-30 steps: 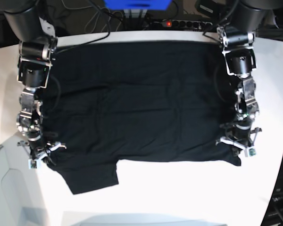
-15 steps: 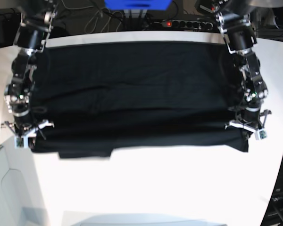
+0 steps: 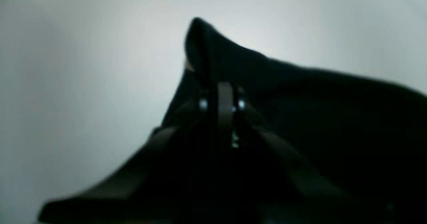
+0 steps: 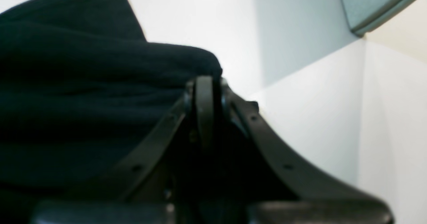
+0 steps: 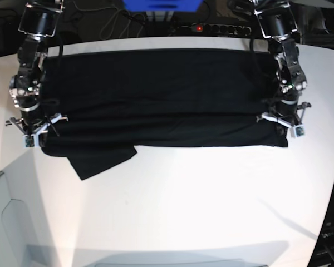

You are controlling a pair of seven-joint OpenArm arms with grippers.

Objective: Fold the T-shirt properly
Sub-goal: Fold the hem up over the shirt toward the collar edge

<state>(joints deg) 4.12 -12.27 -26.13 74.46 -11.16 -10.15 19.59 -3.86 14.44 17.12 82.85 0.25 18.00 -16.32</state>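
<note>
My left gripper will open its fingers and pinch closer to the cloth's outer edge (image 3: 196,26) before folding, because the T-shirt's near corner sticks out past those fingers.
The black T-shirt (image 5: 161,94) lies doubled over in a wide band across the far half of the white table (image 5: 183,206). One sleeve (image 5: 103,161) sticks out toward me at the band's near left. At the band's near right corner, my left gripper (image 5: 282,127) is shut on the cloth. In the left wrist view its fingers (image 3: 225,97) pinch a raised peak of the T-shirt (image 3: 300,94). My right gripper (image 5: 36,133) is shut on the near left corner. The right wrist view shows its fingers (image 4: 204,94) closed under a bunched fold of the T-shirt (image 4: 83,84).
A power strip (image 5: 211,26), cables and a blue object (image 5: 161,4) sit behind the table's far edge. A pale grey panel (image 5: 11,222) lies at the near left corner. The table edge runs down the right side (image 5: 328,200).
Both grippers have carried the shirt's near edge toward the far side of the table. The cloth has doubled into a narrower band, and the sleeve now trails on the table.
</note>
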